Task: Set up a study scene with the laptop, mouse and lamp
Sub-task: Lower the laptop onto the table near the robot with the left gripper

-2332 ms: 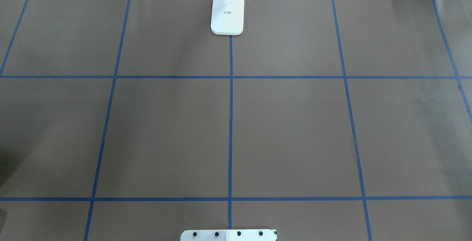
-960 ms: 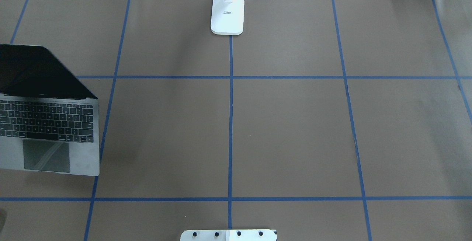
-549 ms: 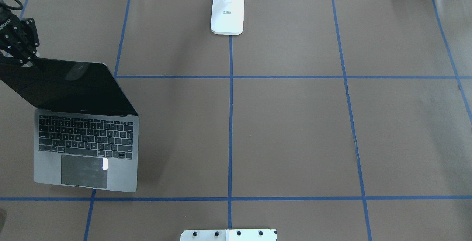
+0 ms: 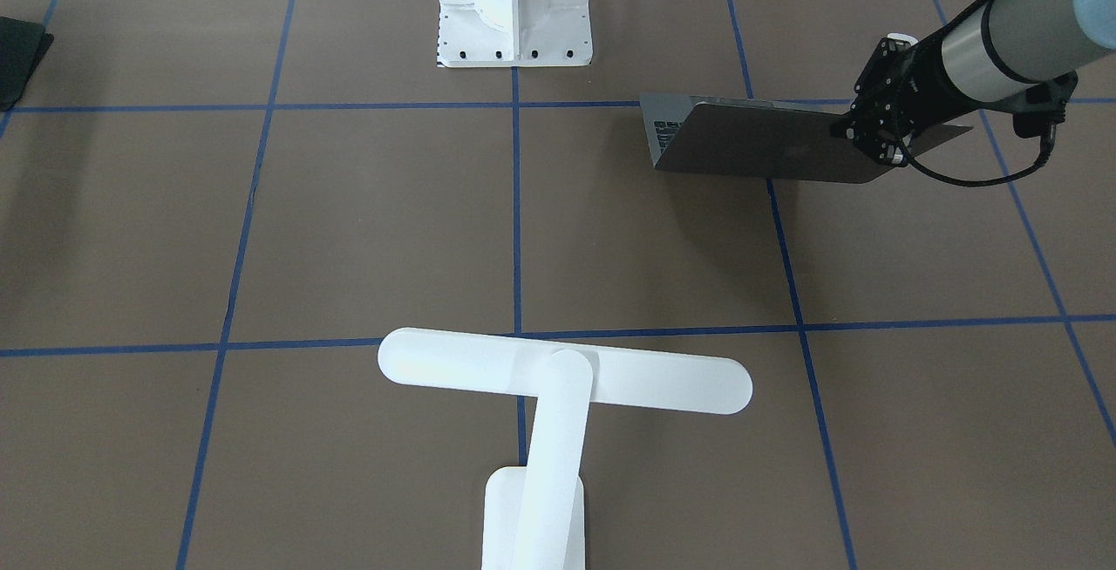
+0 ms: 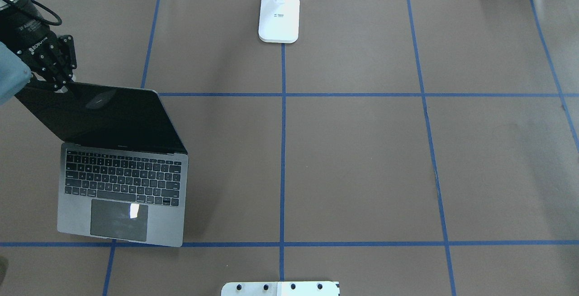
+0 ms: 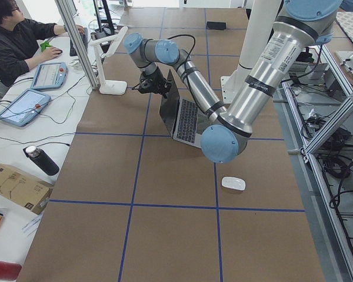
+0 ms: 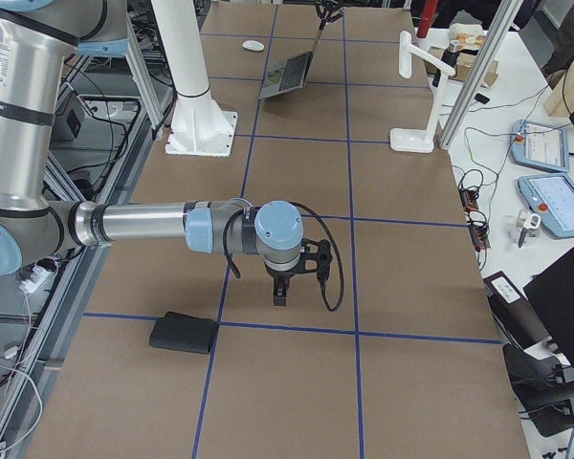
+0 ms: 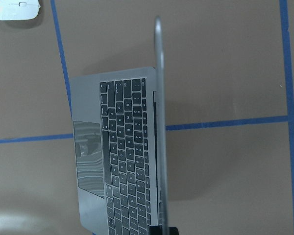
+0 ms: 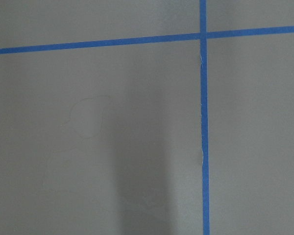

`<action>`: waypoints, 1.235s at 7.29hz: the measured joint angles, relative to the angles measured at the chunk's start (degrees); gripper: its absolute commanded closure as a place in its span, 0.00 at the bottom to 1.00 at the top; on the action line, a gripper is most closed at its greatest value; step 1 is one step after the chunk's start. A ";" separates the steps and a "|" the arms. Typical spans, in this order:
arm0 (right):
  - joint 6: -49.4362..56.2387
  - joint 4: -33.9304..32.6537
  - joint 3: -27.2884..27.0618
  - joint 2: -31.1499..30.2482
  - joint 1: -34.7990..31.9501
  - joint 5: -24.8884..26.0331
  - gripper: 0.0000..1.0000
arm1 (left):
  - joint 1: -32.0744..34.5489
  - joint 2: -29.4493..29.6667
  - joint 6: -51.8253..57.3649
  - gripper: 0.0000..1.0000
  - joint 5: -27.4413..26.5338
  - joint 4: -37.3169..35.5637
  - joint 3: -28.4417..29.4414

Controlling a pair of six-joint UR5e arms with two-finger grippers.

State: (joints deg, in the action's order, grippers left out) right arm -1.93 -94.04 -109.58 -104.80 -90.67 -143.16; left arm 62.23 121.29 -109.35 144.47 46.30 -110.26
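It's too early for the robot's left gripper to release the laptop, which still needs to move into the blue tape square (image 4: 640,207) between the white pedestal and the head of the lamp.
The dark-grey laptop (image 5: 122,183) hangs open in the air above the brown table, left of centre, screen dark. My left gripper (image 5: 62,84) is shut on the far left corner of its lid; the front-facing view shows the same grip (image 4: 879,150) on the lid (image 4: 767,150). The left wrist view looks along the lid's edge (image 8: 160,122) down to the keys (image 8: 125,156). The white lamp's base (image 5: 279,17) stands at the far middle edge, its bar head (image 4: 567,374) level. The white mouse (image 6: 233,183) lies beyond the laptop on my left. My right gripper (image 7: 280,287) hangs open over bare table.
A flat black pad (image 7: 184,332) lies near my right gripper, also at the front-facing view's left edge (image 4: 17,56). The white pedestal (image 4: 513,3) stands at the near middle. Blue tape lines grid the table. An operator (image 6: 17,41) sits at the far side.
The laptop came in from the left and has been carried rightwards above the table, my left gripper holding its lid corner. The lamp has not moved.
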 measured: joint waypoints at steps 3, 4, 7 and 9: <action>0.00 0.00 0.19 -0.23 -0.03 -0.01 0.01 | -3.84 7.11 -7.98 1.00 0.18 0.79 4.98; 0.00 0.00 0.20 -0.27 -0.03 -0.01 0.01 | -4.30 8.66 -9.86 1.00 0.19 2.46 7.36; 0.00 0.00 0.16 -0.38 -0.03 -0.01 0.01 | -4.50 10.06 -13.18 1.00 0.26 7.95 12.16; 0.00 0.00 0.10 -0.40 -0.03 -0.01 0.01 | -4.53 11.41 -13.64 1.00 0.72 8.54 14.12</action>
State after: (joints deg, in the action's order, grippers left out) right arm -1.93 -94.04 -109.48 -105.20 -90.70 -143.17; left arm 57.70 132.71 -122.99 145.19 54.84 -96.14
